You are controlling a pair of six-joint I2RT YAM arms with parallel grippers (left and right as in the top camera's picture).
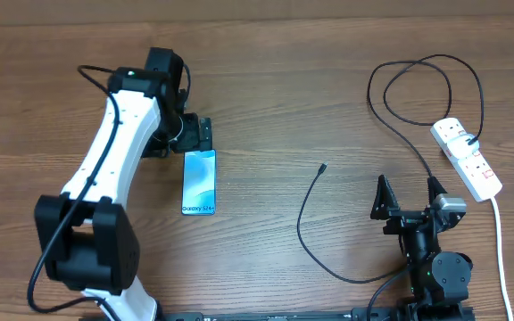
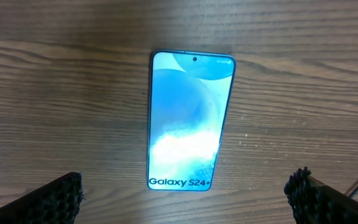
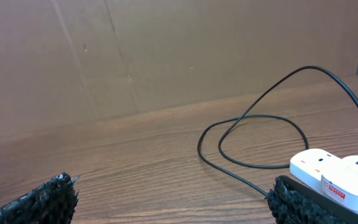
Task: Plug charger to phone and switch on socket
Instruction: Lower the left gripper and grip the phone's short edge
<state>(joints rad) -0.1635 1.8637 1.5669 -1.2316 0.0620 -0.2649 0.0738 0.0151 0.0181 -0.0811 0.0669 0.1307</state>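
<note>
My left gripper will close across the phone's middle point(image 1: 199, 183) point(image 2: 188, 127), with its fingers on the phone's long sides, to steady the phone for the charger.
The phone point(image 1: 199, 182) lies flat on the table left of centre, screen up, with black text at its near end. In the left wrist view the phone point(image 2: 188, 121) lies between my fingers. My left gripper point(image 1: 193, 135) is open just beyond the phone's far end, its fingers point(image 2: 185, 199) wide apart and empty. The charger, a thin black cable point(image 1: 303, 227), curves across the middle with its free plug tip point(image 1: 323, 167) on the table. It loops at the back right to the socket point(image 1: 467, 158), a white power strip. My right gripper point(image 1: 409, 198) is open near the front right.
A thick white cord point(image 1: 500, 245) runs from the socket toward the front edge. In the right wrist view the cable loop point(image 3: 253, 140) and the socket point(image 3: 328, 171) lie ahead on the wood table, with a brown wall behind.
</note>
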